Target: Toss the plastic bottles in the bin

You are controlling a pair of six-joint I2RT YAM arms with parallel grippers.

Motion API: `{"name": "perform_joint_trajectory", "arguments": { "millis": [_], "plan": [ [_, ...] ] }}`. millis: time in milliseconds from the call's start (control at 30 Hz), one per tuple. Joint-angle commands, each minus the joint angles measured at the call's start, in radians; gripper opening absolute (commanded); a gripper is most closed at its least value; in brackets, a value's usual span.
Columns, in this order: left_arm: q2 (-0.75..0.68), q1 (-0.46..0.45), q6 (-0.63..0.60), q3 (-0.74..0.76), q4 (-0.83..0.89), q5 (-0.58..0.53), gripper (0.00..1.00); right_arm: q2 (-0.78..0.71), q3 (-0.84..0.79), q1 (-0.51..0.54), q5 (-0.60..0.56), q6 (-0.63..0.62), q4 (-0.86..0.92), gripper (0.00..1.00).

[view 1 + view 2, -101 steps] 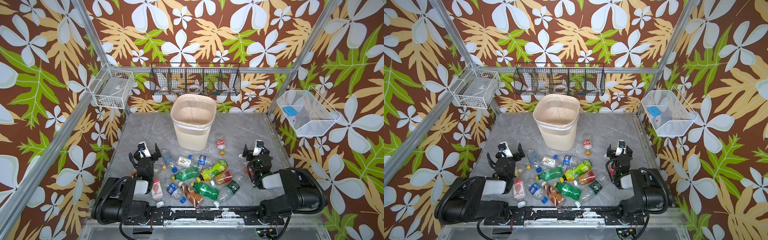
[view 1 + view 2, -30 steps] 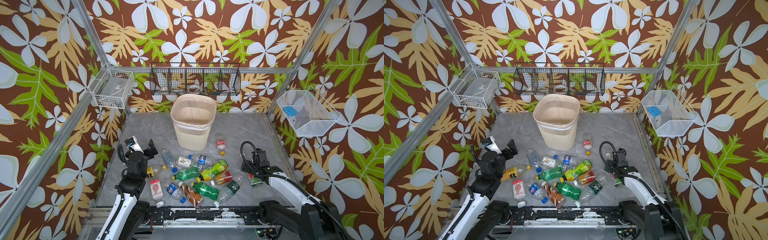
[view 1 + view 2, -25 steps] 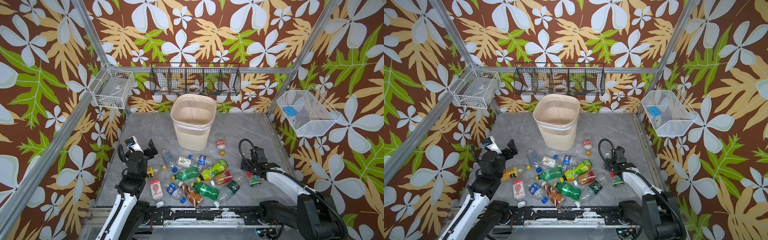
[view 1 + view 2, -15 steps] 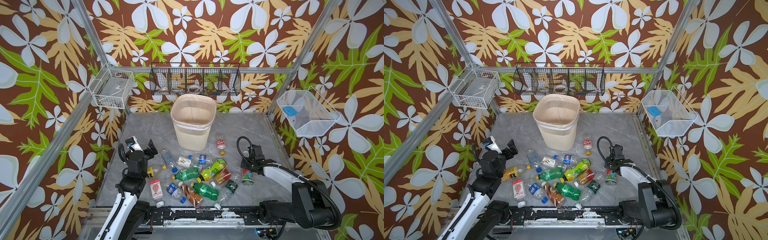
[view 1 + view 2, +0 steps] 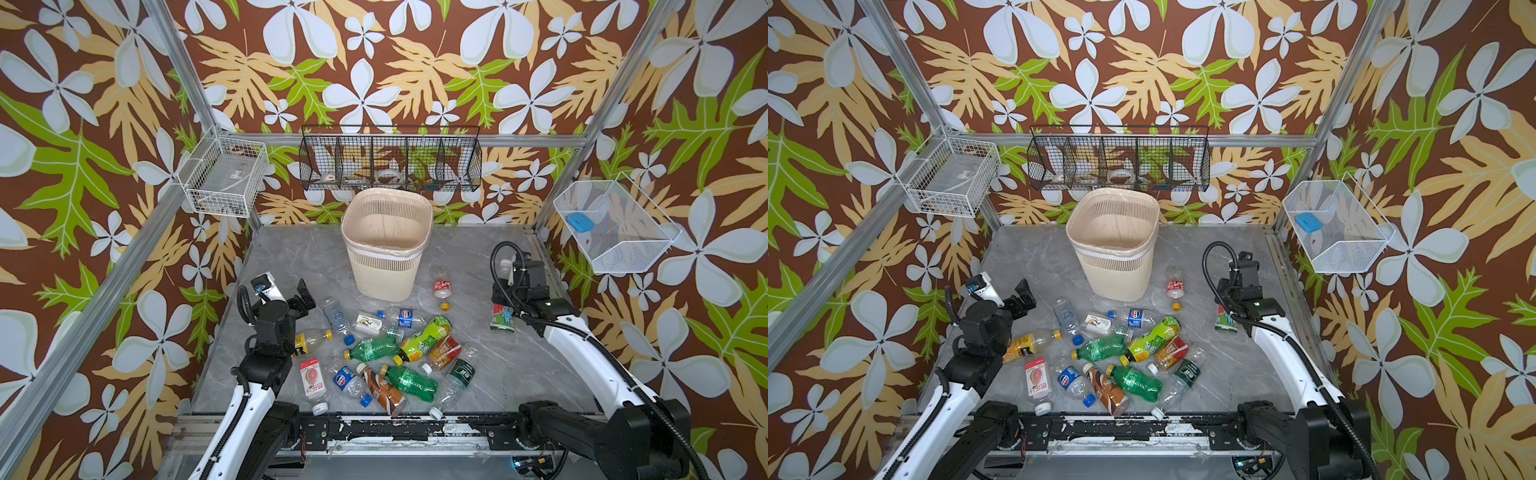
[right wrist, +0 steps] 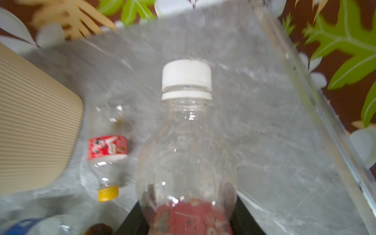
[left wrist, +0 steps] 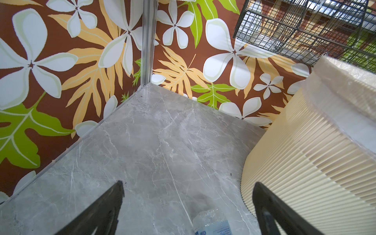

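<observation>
Next, my right gripper moves the clear bottle to the side facing that gripper. It will let go of the bottle there, inside the beige bin (image 5: 406, 240).
Several plastic bottles (image 5: 399, 353) lie in a heap on the grey marble floor in front of the beige slotted bin (image 5: 386, 245), which stands at the back centre with a liner. My right gripper (image 5: 503, 300) is shut on a clear bottle with a red label (image 6: 186, 142) and a white cap, held off the floor right of the bin. A red-labelled bottle with a yellow cap (image 6: 107, 150) lies between the two. My left gripper (image 7: 188, 189) hangs open and empty left of the heap, above a clear blue-labelled bottle (image 7: 211, 221), with the bin (image 7: 305, 152) close beside it.
A black wire rack (image 5: 390, 162) hangs on the back wall just above the bin. White wire baskets hang on the left wall (image 5: 224, 178) and the right wall (image 5: 611, 224). An orange juice bottle (image 5: 309, 338) lies against the left arm.
My right gripper has shut on the red-labelled bottle, lifted it from the floor and carried it towards the back. The left arm has risen and stayed open.
</observation>
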State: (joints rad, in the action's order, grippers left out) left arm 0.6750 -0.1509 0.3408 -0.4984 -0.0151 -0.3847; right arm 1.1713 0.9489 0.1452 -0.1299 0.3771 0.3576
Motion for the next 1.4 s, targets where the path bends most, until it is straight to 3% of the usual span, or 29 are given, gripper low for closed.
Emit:
{"name": "perform_joint_trajectory", "arguments": {
  "millis": [0,400,767,967,1267,1300,1367],
  "plan": [
    [0.004,0.002,0.001,-0.009,0.003,-0.01,0.99,0.027,0.159,0.063,0.009,-0.027,-0.02,0.42],
    [0.015,0.001,0.001,-0.015,0.015,-0.011,0.99,0.434,0.891,0.414,-0.005,-0.171,-0.124,0.41],
    [0.031,0.001,-0.002,-0.022,0.019,-0.005,0.99,0.804,1.275,0.442,0.085,-0.279,-0.113,0.42],
    [0.032,0.001,-0.003,-0.023,0.018,-0.003,0.99,0.898,1.323,0.442,0.096,-0.316,-0.053,0.42],
    [0.041,0.001,-0.004,-0.026,0.018,0.0,0.99,0.909,1.265,0.442,0.117,-0.327,-0.042,0.43],
    [0.041,0.001,-0.003,-0.026,0.018,0.0,0.99,0.91,1.266,0.442,0.118,-0.326,-0.037,0.45],
    [0.043,0.001,-0.005,-0.026,0.02,0.0,0.99,0.905,1.273,0.442,0.112,-0.322,-0.027,0.58]
  ]
}}
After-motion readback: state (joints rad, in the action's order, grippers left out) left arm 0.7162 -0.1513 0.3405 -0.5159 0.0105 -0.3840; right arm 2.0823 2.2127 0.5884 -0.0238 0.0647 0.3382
